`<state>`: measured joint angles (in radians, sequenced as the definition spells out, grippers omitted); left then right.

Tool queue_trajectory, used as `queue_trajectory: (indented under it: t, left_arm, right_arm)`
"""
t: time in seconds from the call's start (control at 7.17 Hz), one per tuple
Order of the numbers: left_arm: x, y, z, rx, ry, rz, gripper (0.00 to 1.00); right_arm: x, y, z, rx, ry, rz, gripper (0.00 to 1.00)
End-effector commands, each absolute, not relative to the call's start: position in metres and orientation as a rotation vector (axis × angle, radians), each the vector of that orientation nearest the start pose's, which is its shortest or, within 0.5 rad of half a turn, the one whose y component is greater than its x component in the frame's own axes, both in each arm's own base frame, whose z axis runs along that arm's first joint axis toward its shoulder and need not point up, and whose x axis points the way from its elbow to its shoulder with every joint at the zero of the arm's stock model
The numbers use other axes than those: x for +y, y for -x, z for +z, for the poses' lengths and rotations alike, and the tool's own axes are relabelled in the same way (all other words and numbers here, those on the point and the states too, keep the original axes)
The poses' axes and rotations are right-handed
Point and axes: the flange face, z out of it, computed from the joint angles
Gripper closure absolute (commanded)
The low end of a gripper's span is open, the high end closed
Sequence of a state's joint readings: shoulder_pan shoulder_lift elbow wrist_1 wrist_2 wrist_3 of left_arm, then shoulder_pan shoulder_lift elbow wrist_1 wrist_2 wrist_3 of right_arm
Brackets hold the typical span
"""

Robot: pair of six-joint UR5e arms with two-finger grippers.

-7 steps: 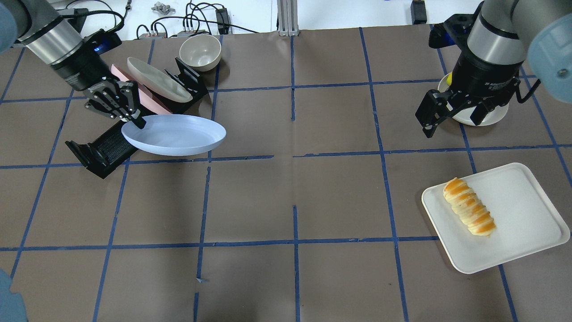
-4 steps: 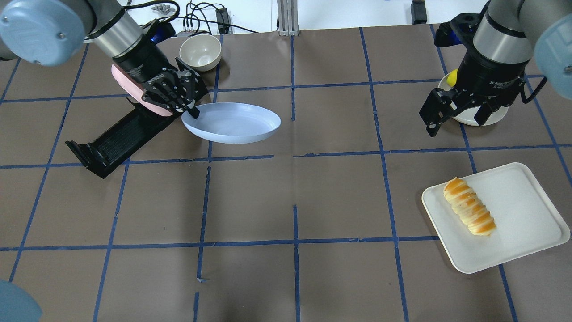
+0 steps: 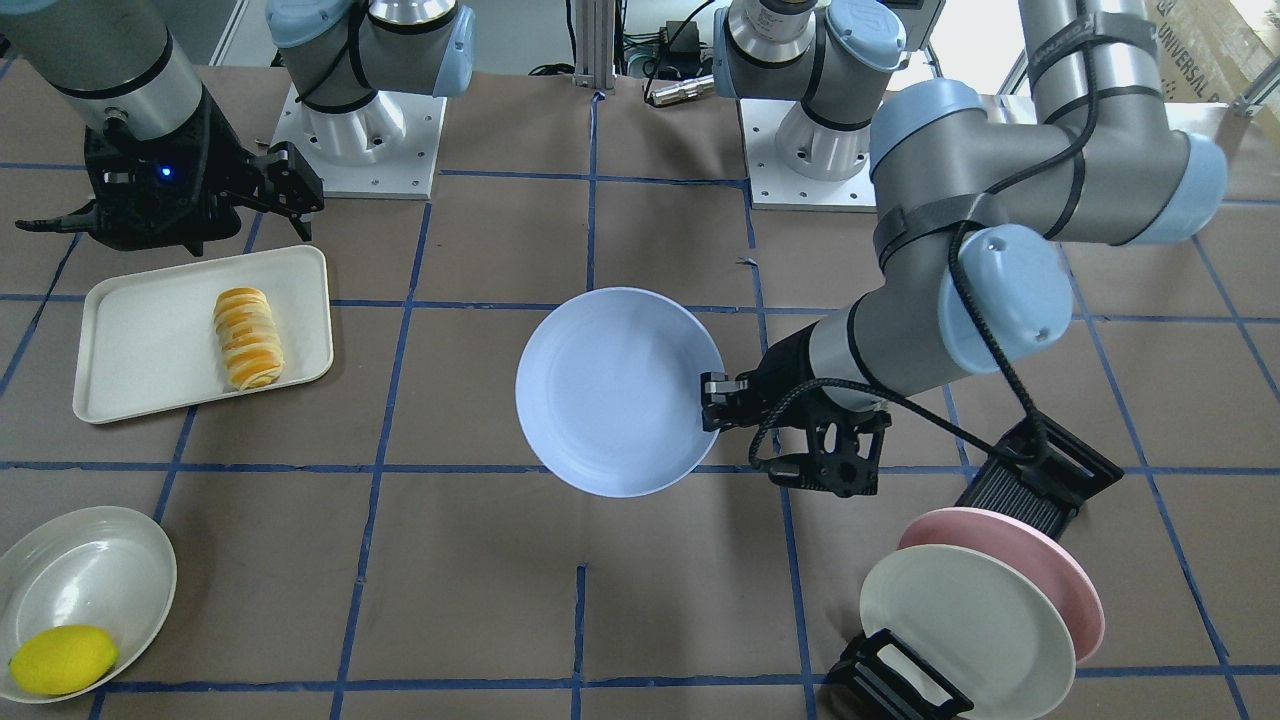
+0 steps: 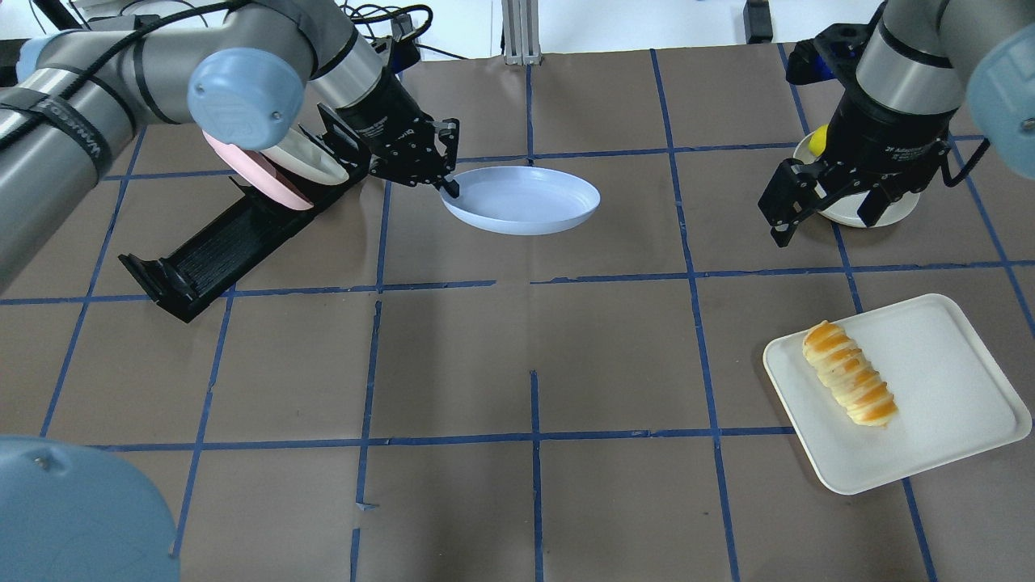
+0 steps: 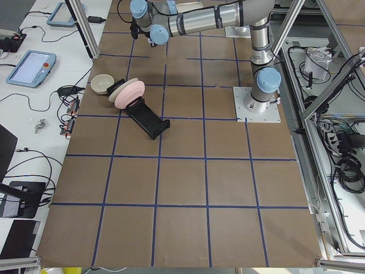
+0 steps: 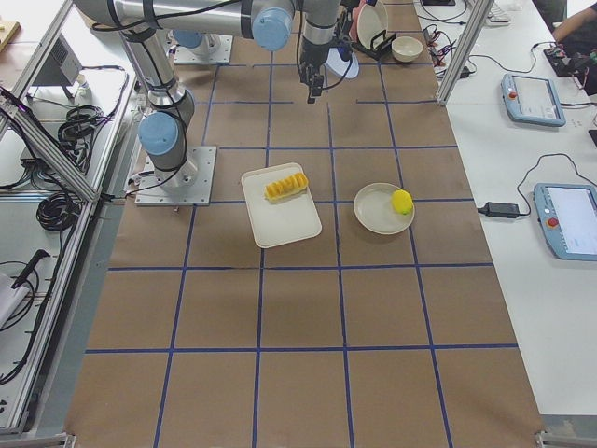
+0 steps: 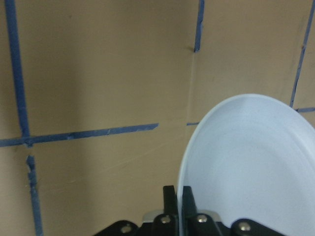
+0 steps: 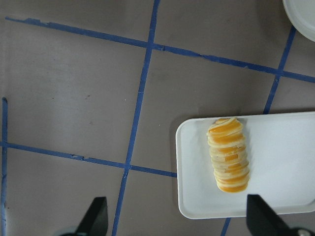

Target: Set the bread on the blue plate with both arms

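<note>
I need to use my left gripper to set the blue plate free on the table in the taped square (image 3: 500, 424) beside the white tray.
The blue plate (image 4: 521, 199) hangs tilted above the table, held by its rim in my shut left gripper (image 4: 447, 187). It also shows in the front view (image 3: 612, 391), with the left gripper (image 3: 712, 397) at its right edge, and in the left wrist view (image 7: 251, 167). The bread (image 4: 848, 373), striped orange and cream, lies on a white tray (image 4: 946, 404) at the right; it shows in the front view (image 3: 247, 337) and the right wrist view (image 8: 228, 154). My right gripper (image 4: 825, 212) is open and empty, high above the table beyond the tray.
A black dish rack (image 4: 218, 242) at the back left holds a pink plate (image 4: 242, 166) and a cream-white plate (image 4: 303, 153). A white dish (image 3: 85, 585) with a yellow lemon (image 3: 62, 659) sits under the right arm.
My left arm has carried the blue plate off the rack and rightward toward the table's middle. The right gripper has barely moved.
</note>
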<state>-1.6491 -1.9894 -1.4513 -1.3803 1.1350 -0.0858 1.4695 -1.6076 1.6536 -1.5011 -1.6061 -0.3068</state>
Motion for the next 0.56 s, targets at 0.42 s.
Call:
queue_trajectory:
  t: [0.42]
  left_arm:
    - [-0.617, 0.319, 0.271, 3.56, -0.073, 0.112, 0.98]
  right_arm:
    - [-0.474, -0.082, 0.458, 3.128, 0.326, 0.19, 0.0]
